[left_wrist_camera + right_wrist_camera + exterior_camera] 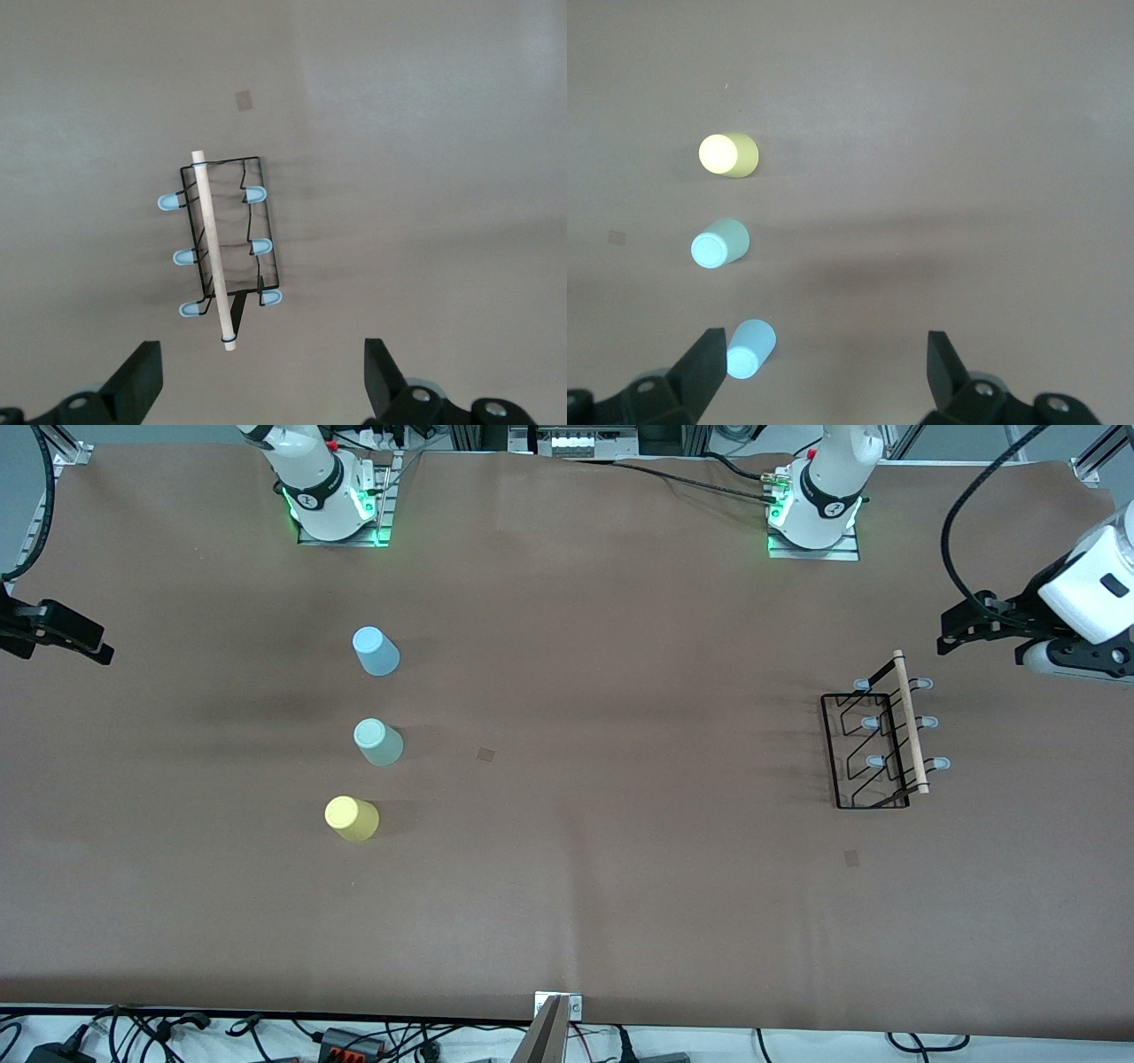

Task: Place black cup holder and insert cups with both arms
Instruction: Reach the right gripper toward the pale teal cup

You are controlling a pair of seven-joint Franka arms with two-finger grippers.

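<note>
I move my left gripper to the black cup holder next and close it on the middle of its wooden rod (906,712) (216,263), between the pegs with blue tips.
The black cup holder (873,737) stands on the table toward the left arm's end, with its wooden rod (911,722) on top and its blue-tipped pegs free. It also shows in the left wrist view (226,239). My left gripper (952,631) hangs open and empty in the air beside it (261,385). Three cups stand in a row toward the right arm's end: light blue (376,651), mint green (378,742) and yellow (352,818), the yellow nearest the front camera. My right gripper (93,645) is open and empty (824,376), up beside the cups (750,348).
Brown paper (485,754) covers the table (576,850). Two small dark patches lie on it, one near the mint cup and one near the rack (851,857). Both arm bases (332,496) (815,509) stand along the table's edge farthest from the front camera.
</note>
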